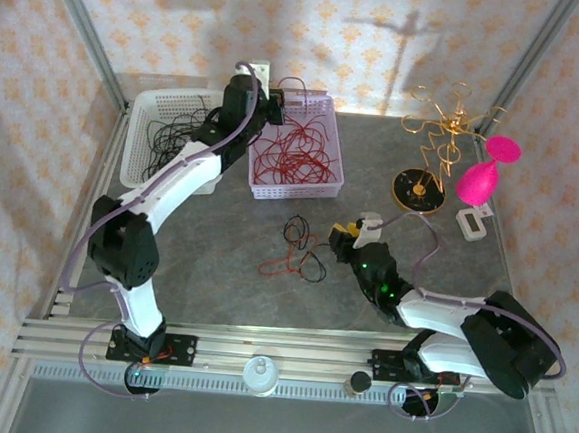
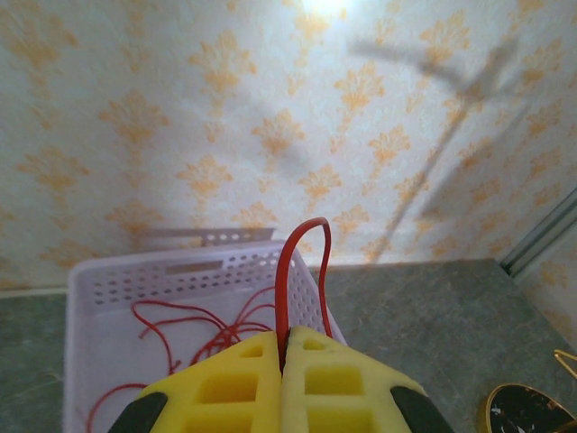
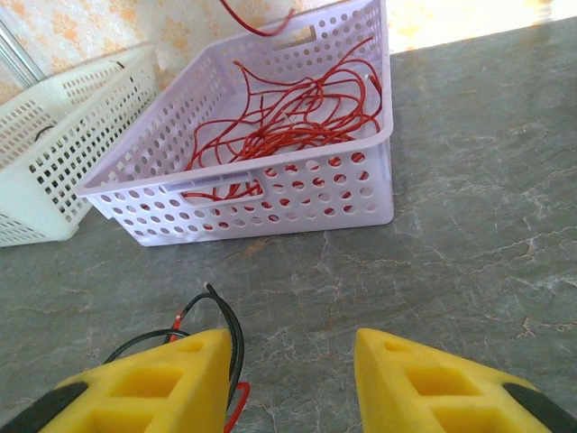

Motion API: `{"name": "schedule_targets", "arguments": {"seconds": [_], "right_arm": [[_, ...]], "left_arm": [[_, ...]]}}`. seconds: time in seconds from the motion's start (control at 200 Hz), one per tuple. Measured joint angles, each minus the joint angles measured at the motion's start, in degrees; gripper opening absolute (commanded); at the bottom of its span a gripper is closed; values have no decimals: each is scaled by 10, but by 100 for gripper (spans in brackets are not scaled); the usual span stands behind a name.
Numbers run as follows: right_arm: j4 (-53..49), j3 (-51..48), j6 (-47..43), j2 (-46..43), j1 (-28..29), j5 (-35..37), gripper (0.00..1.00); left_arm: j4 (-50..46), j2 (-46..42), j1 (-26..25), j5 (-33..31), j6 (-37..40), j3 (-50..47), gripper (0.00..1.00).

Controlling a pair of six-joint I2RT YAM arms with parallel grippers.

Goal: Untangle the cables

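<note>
Next, my left gripper drops the loop of red cable on the red cables piled inside the lilac basket (image 1: 291, 154).
My left gripper (image 2: 284, 338) is shut on a loop of red cable (image 2: 287, 271) and holds it up over the lilac basket (image 2: 180, 266), where more red cables (image 2: 180, 334) lie. From above, that gripper (image 1: 273, 105) sits at the basket's back edge. A small tangle of black and red cables (image 1: 297, 249) lies on the table's middle. My right gripper (image 1: 340, 239) hovers just right of it. It is open (image 3: 290, 338), with bare table between the fingers. A black cable (image 3: 230, 325) and a red strand (image 3: 236, 401) run along its left finger's inner edge.
A white basket (image 1: 151, 130) holding black cables (image 1: 171, 132) stands left of the lilac basket (image 1: 294, 185). At the back right are a gold wire ornament (image 1: 436, 138), a pink object (image 1: 483, 177) and a small white device (image 1: 472, 223). Open grey tabletop lies right of the right gripper.
</note>
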Motion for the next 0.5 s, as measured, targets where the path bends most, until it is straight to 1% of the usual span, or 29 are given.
{"name": "schedule_targets", "arguments": {"seconds": [0.18, 0.501], "right_arm": [[-4, 10, 2, 11, 0, 0, 40], [-4, 10, 2, 11, 0, 0, 38]], "left_arm": [[20, 67, -1, 17, -26, -17, 0], [54, 133, 11, 38, -66, -80, 0]]}}
